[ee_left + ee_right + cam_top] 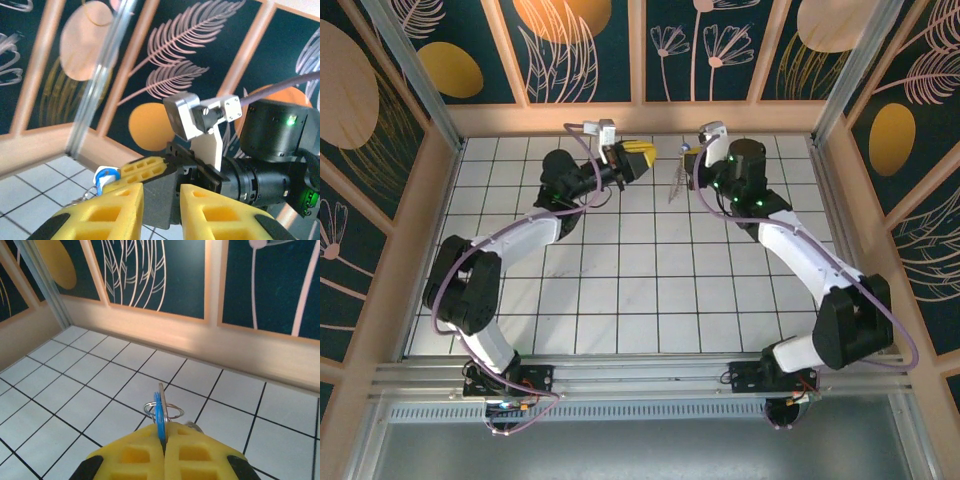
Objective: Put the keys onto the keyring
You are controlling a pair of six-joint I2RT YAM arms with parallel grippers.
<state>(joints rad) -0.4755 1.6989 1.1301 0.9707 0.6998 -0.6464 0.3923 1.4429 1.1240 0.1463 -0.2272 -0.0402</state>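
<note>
The keys, now hanging raised near the back wall, will leave my right gripper on the bare white tiles [612,260] near the floor's middle, between my two arms.
My right gripper [164,447] is shut on the keys [159,415], a silver key and its blue plastic tag seen edge-on, standing up from between the yellow pads. A thin silver ring [172,410] passes through the head. In the top view, the right gripper [690,152] is raised near the back wall, and the keyring [675,182], a flat metal plate with rings along its edge, hangs below it. My left gripper [640,158] faces it from the left, a short gap away, and stands open [162,212] with nothing between its fingers. The left wrist view shows the blue plastic tag [105,176] beside the right gripper's yellow fingers [145,169].
The white tiled floor [620,280] lies under both raised grippers. The wooden back wall [640,118] is close behind them. An aluminium corner post [97,85] stands at the back left. The right arm's black wrist [275,165] sits just beyond my left fingers.
</note>
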